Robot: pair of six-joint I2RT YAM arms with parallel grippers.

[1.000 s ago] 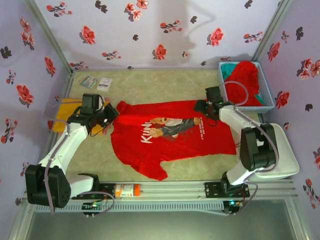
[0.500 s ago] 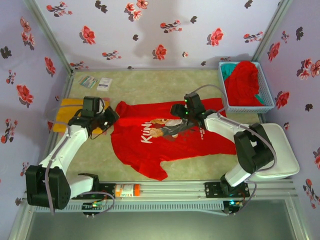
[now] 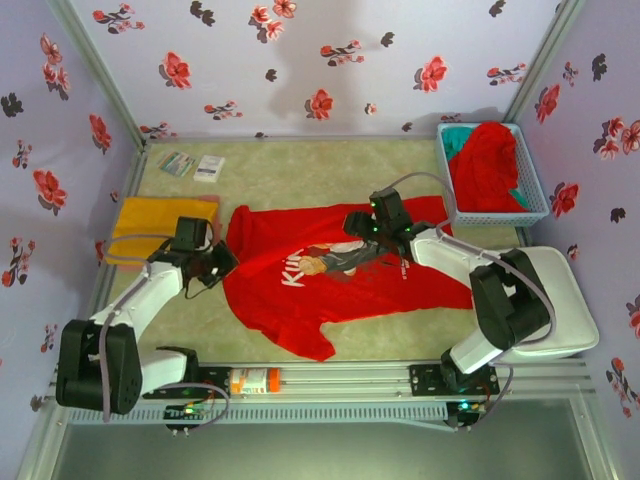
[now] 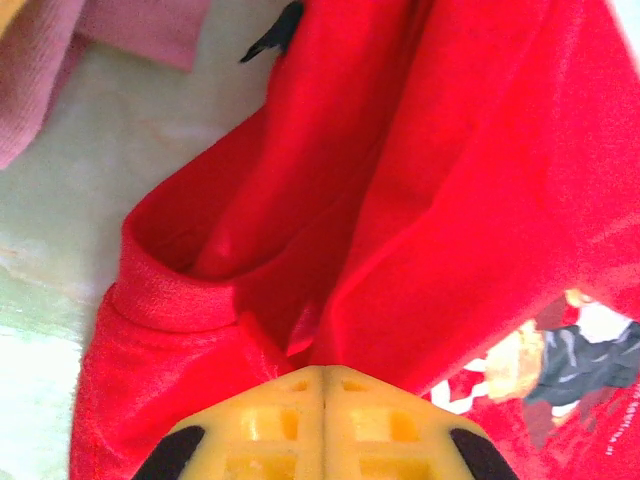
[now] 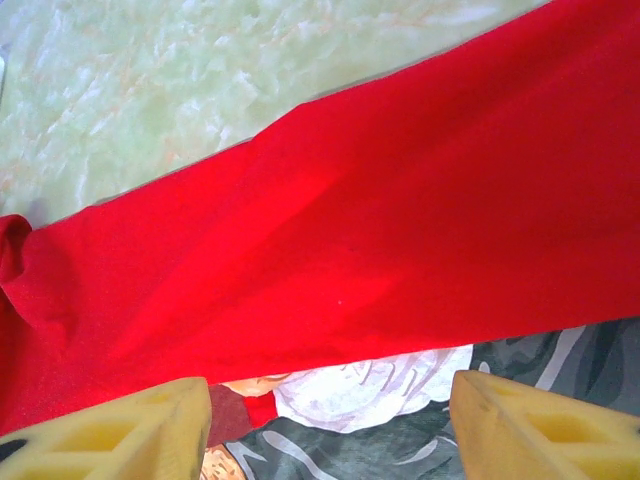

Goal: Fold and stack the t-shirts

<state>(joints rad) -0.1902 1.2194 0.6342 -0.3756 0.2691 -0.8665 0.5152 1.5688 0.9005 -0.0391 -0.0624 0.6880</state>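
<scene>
The robot's left gripper should release the fold on the red t-shirt (image 3: pixel 264 242) at the shirt's far left corner.
A bright red t-shirt (image 3: pixel 330 295) with a dark-and-white chest print (image 3: pixel 340 260) lies spread on the table's middle. My left gripper (image 3: pixel 218 262) is at its left edge. The left wrist view has the yellow jaws closed together, and my left gripper (image 4: pixel 325 372) pinches a ridge of the red t-shirt (image 4: pixel 450 200) at their tip. My right gripper (image 3: pixel 355 224) hovers over the shirt's upper middle. In the right wrist view my right gripper (image 5: pixel 328 392) stands open, and a band of the red t-shirt (image 5: pixel 400 220) lies folded over part of the print (image 5: pixel 400 440).
An orange-yellow t-shirt (image 3: pixel 150 215) lies flat at the left. A blue mesh basket (image 3: pixel 530 185) at the back right holds a red t-shirt (image 3: pixel 487 165) and a teal one (image 3: pixel 462 135). A white tub (image 3: pixel 560 310) sits by the right arm. Small cards (image 3: pixel 195 165) lie at the back left.
My right gripper moved left from the shirt's right top corner to its middle, and the top edge now lies folded over the print. My left gripper pulled the left edge slightly nearer.
</scene>
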